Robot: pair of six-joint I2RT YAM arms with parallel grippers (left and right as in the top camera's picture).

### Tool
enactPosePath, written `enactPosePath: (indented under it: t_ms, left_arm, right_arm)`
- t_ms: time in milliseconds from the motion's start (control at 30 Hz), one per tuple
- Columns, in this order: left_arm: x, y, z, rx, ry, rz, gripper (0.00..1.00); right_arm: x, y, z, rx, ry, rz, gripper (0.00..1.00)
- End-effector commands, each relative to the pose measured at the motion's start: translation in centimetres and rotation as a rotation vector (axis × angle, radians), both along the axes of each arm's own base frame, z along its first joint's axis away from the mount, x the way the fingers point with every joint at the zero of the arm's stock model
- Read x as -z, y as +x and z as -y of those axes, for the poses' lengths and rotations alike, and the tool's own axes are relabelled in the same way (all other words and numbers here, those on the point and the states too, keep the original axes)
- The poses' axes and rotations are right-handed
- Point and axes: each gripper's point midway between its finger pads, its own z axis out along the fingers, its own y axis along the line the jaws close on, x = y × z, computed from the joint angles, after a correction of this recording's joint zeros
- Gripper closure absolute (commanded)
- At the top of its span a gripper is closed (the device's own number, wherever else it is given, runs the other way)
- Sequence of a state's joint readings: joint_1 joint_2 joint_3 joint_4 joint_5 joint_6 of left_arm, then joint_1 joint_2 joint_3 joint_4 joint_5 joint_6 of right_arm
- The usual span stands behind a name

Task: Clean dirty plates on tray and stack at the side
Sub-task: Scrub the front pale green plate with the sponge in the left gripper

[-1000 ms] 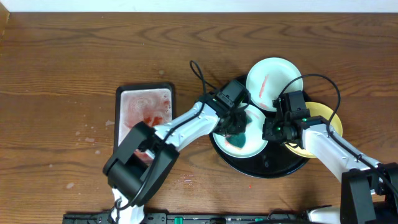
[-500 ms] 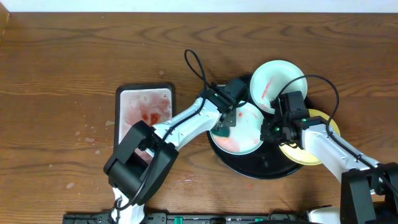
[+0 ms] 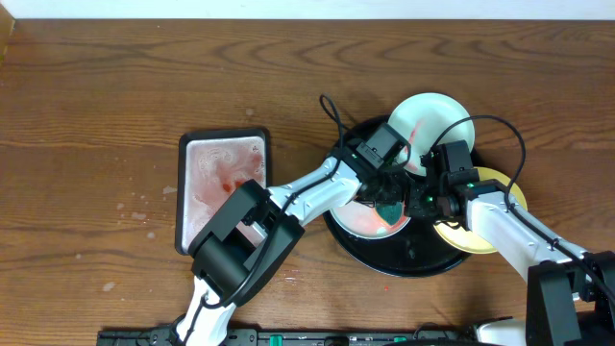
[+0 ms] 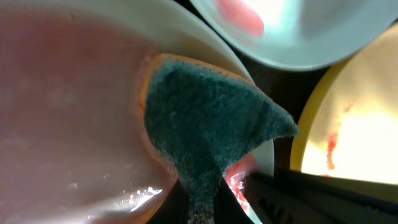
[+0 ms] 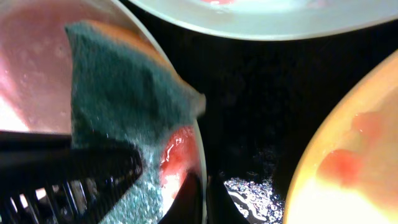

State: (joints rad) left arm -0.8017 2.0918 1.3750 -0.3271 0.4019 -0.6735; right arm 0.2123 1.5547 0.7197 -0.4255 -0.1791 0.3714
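Observation:
Next, I let go of the green sponge with my left gripper on the near half of the rectangular black-rimmed tray (image 3: 224, 220).
The black tray (image 3: 413, 258) holds three plates. A pale plate (image 3: 432, 117) with a red streak leans at its far rim. A pale yellow plate (image 3: 509, 185) with red smears lies at the right, mostly under my right arm. The middle pale plate (image 3: 357, 221) is coated in pinkish smear. My left gripper (image 3: 389, 197) is shut on the green sponge (image 4: 205, 118) and presses it on this plate's right part (image 4: 68, 106). My right gripper (image 5: 202, 196) is shut on the same plate's rim, next to the sponge (image 5: 118, 93).
A rectangular black-rimmed tray (image 3: 223, 187) with a pinkish, red-stained inside lies left of the round tray. Brown wood tabletop (image 3: 115, 106) stretches to the left and far side. Wet black tray floor (image 5: 249, 93) shows between the plates.
My left gripper swept the sponge from the plate's left rim across to its right side, near the right gripper. The right gripper has kept its hold on the rim.

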Motion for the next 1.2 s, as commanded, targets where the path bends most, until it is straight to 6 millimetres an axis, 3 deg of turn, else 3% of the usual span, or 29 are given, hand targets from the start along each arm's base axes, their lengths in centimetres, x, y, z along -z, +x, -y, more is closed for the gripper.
enactPosePath:
  t_ms: [0, 100, 133, 267, 367, 467, 533, 567, 667, 700, 800, 1000, 1100, 1167]
  left_arm:
    - [4.1, -3.1, -3.4, 0.022, 0.184, -0.101, 0.92]
    - [4.2, -1.5, -8.8, -0.084, 0.396, -0.075, 0.92]
    - [3.6, 0.0, -11.7, -0.142, 0.521, -0.010, 0.93]
    - [0.5, 2.9, -16.4, -0.227, 0.704, 0.160, 0.93]
    - [-0.5, 3.8, -17.7, -0.251, 0.769, 0.228, 0.93]
    - [-0.3, 4.1, -16.9, -0.266, 0.726, 0.232, 0.92]
    - [0.1, 3.9, -14.8, -0.253, 0.622, 0.192, 0.92]
    - [0.6, 3.3, -11.7, -0.220, 0.468, 0.119, 0.92]
    - [0.6, 2.2, -7.0, -0.149, 0.249, 0.028, 0.92]
    - [0.4, 1.3, -4.5, -0.099, 0.145, -0.010, 0.92]
    - [0.3, -0.5, -1.7, -0.027, 0.062, -0.046, 0.92]
    - [0.3, -3.7, 0.3, 0.056, 0.048, -0.081, 0.92]
    - [1.1, -3.1, -1.4, 0.020, 0.124, -0.064, 0.92]
    - [2.0, -1.8, -4.4, -0.042, 0.254, -0.029, 0.92]
  right_arm:
    - [0.6, -0.7, 0.6, -0.001, -0.031, -0.020, 0.99]
    - [0.7, -0.7, 0.6, -0.001, -0.032, -0.022, 0.99]
    - [0.6, -0.7, 0.6, -0.001, -0.032, -0.020, 0.99]
    - [0.6, -0.7, 0.6, -0.001, -0.032, -0.021, 0.99]
    - [0.6, -0.7, 0.6, -0.004, -0.032, -0.019, 0.99]
    - [0.6, -0.7, 0.6, -0.004, -0.032, -0.019, 0.99]
    - [0.6, -0.7, 0.6, -0.004, -0.032, -0.019, 0.99]
    - [0.6, -0.7, 0.6, -0.004, -0.032, -0.018, 0.99]
    - [0.6, -0.7, 0.6, -0.004, -0.032, -0.019, 0.99]
    - [0.6, -0.7, 0.6, -0.004, -0.032, -0.019, 0.99]
    - [0.6, -0.7, 0.6, -0.004, -0.032, -0.018, 0.99]
    - [0.6, -0.7, 0.6, -0.004, -0.032, -0.019, 0.99]
    - [0.7, -0.8, 0.6, -0.004, -0.033, -0.022, 0.99]
    - [0.7, -0.8, 0.6, -0.004, -0.033, -0.022, 0.99]
